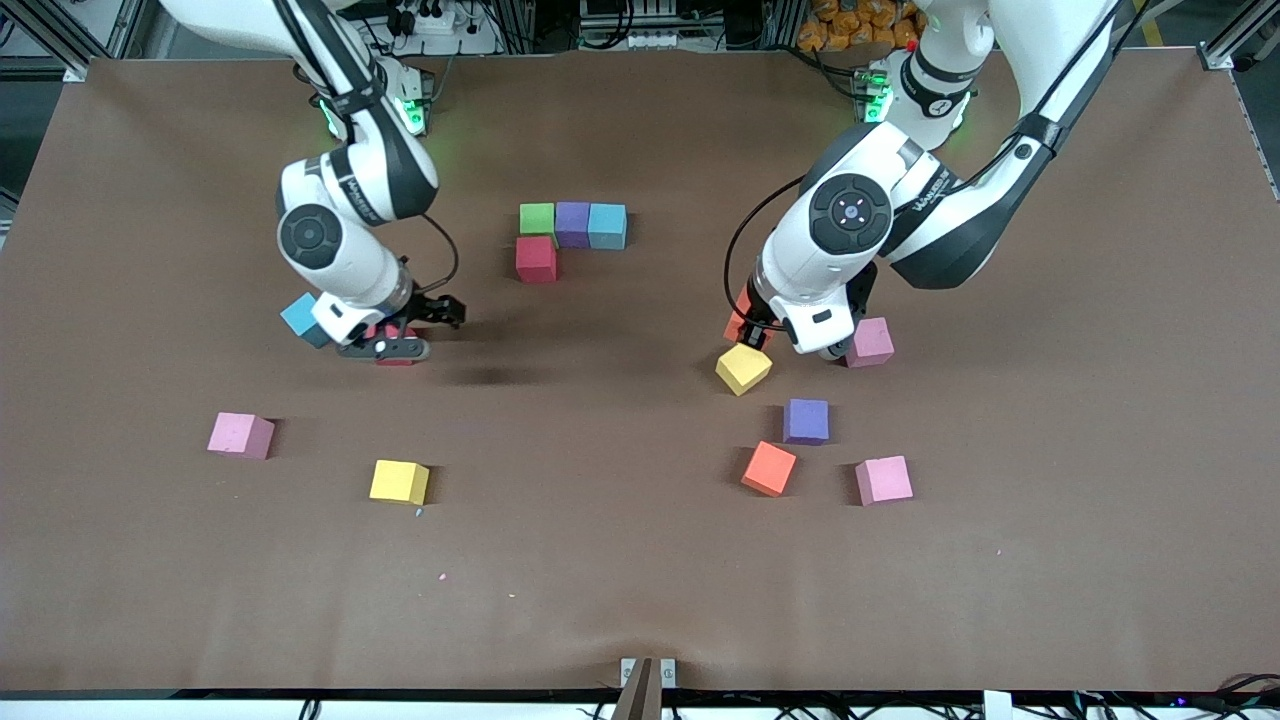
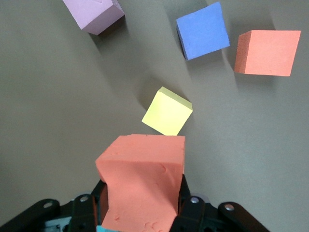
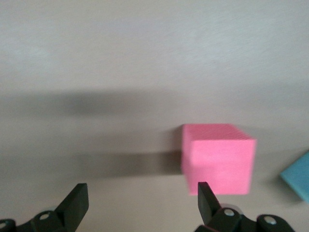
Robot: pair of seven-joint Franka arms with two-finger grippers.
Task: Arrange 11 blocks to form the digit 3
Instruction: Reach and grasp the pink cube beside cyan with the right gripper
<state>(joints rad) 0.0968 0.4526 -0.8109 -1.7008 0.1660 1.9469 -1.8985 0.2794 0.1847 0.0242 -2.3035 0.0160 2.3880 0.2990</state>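
Observation:
Next, my right gripper closes on the opposite sides of the pink-red block [image 1: 391, 332] [image 3: 219, 162] that lies next to the loose light blue block.
Green [image 1: 537, 218], purple [image 1: 572, 223] and light blue [image 1: 607, 225] blocks form a row, with a red block [image 1: 536, 259] touching the green one on the side nearer the front camera. My left gripper [image 1: 748, 328] is shut on an orange block [image 2: 142, 181], held above the table over a yellow block [image 2: 167, 111]. My right gripper [image 3: 141, 200] is open and low over the table. A pink-red block [image 3: 217, 157] lies just beside one fingertip [image 3: 205, 195], not between the fingers. A light blue block [image 1: 303, 320] lies beside that gripper.
Loose blocks lie toward the left arm's end: yellow [image 1: 743, 368], pink [image 1: 870, 341], purple [image 1: 806, 421], orange [image 1: 768, 468] and pink [image 1: 884, 479]. Toward the right arm's end lie a pink block [image 1: 241, 435] and a yellow block [image 1: 399, 481].

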